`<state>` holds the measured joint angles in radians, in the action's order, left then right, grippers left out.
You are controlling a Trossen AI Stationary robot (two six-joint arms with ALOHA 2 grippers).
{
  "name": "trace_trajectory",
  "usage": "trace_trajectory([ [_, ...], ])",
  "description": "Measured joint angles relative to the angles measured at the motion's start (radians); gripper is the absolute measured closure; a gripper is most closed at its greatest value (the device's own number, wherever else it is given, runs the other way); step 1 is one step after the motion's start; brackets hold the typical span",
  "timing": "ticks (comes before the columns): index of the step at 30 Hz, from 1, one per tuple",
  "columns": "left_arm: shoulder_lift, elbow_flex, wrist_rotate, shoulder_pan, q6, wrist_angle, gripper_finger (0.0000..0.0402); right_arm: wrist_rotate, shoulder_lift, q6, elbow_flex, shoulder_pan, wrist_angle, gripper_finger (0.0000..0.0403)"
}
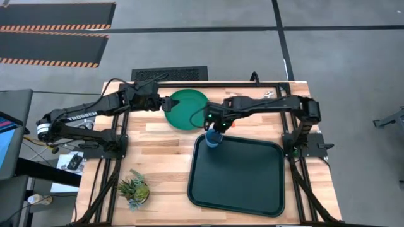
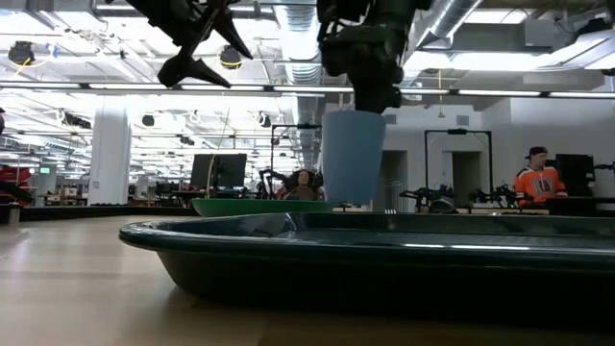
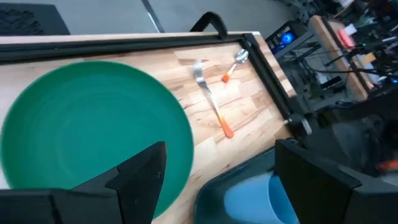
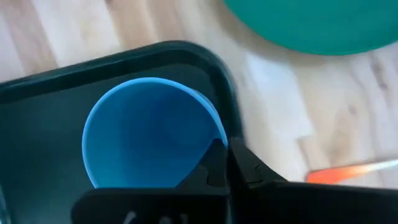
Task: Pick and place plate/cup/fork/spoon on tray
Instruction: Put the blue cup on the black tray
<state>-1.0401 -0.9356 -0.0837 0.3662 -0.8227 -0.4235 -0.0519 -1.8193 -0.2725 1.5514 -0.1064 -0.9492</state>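
Note:
I need to use my right gripper to set the blue cup down inside the dark tray's corner (image 1: 207,140) (image 4: 160,121) that is closest to the green plate.
The blue cup (image 1: 213,139) hangs in my right gripper (image 1: 211,128) over the far left corner of the dark tray (image 1: 243,180). In the low view the cup (image 2: 353,154) hangs just above the tray rim (image 2: 288,235). The green plate (image 1: 187,108) lies flat on the table past the tray. My left gripper (image 1: 165,103) is open and empty, above the plate's left edge. The fork (image 3: 211,102) and the spoon (image 3: 234,62) lie on the wood to the right of the plate. My right gripper holds the cup by its rim (image 4: 219,132), one finger (image 4: 210,167) inside the cup and one outside. The fingers come from above, pointing down. The cup hangs upright below them, mouth up, clear of the tray.
A small potted plant (image 1: 134,188) stands near the table's near left corner. The tray floor (image 1: 252,183) holds nothing. People (image 2: 538,178) are in the room beyond the table.

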Motion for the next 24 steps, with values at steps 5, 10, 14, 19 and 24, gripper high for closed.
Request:
trace_trajectory([
  [5,0.001,0.0,0.02,0.017,0.022,-0.015,0.0117,-0.027,-0.052,0.001,0.0,0.026,0.048,0.0397],
  [10,0.02,-0.001,0.025,0.026,0.026,-0.018,0.0117,-0.029,-0.072,-0.012,0.0,0.036,0.068,0.0392],
  [14,0.042,-0.001,0.019,0.028,0.027,-0.015,0.0117,-0.026,-0.072,-0.014,0.0,0.028,0.092,0.0383],
  [19,0.065,-0.001,0.019,0.028,0.027,-0.015,0.0117,-0.023,-0.067,-0.014,0.0,0.01,0.086,0.0383],
  [24,0.075,-0.001,0.018,0.028,0.026,-0.018,0.0117,-0.015,-0.067,-0.007,0.0,0.004,0.09,0.0382],
])
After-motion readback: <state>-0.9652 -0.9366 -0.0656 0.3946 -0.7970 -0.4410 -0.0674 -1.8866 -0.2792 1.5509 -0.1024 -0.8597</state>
